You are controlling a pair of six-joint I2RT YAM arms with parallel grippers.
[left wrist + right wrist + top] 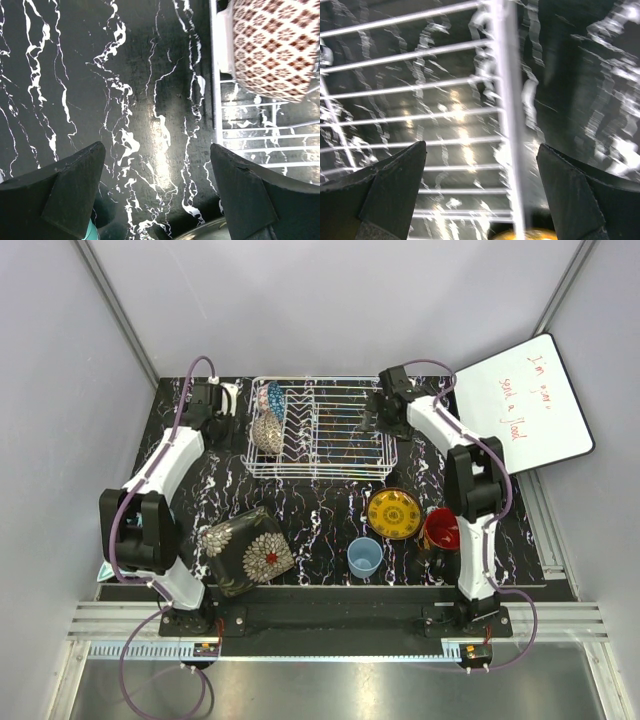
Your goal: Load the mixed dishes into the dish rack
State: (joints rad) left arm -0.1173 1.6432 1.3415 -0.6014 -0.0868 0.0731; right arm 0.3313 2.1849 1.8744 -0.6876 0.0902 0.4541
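Note:
Next, I close my right gripper on the rim of the yellow plate [420, 515], at the side that is nearest to the dark mug.
The dish rack [330, 455] stands at the back middle of the table, with a beige patterned bowl [266, 432] and a blue patterned bowl [274, 397] on edge at its left end. The beige bowl also shows in the left wrist view [275, 47]. My left gripper [228, 400] is open and empty over bare table left of the rack. My right gripper [378, 412] is open and empty over the rack's right rim [507, 120]. On the table in front lie the dark square floral plate [245, 550], the light blue cup [365, 556], the yellow plate [393, 513] and the red mug [440, 530].
A white board [525, 405] with red writing leans at the back right. A teal thing [90, 232] peeks out beside my left finger. White booth walls close in on the left, right and back. The black marbled mat [320, 510] ends at a metal rail in front.

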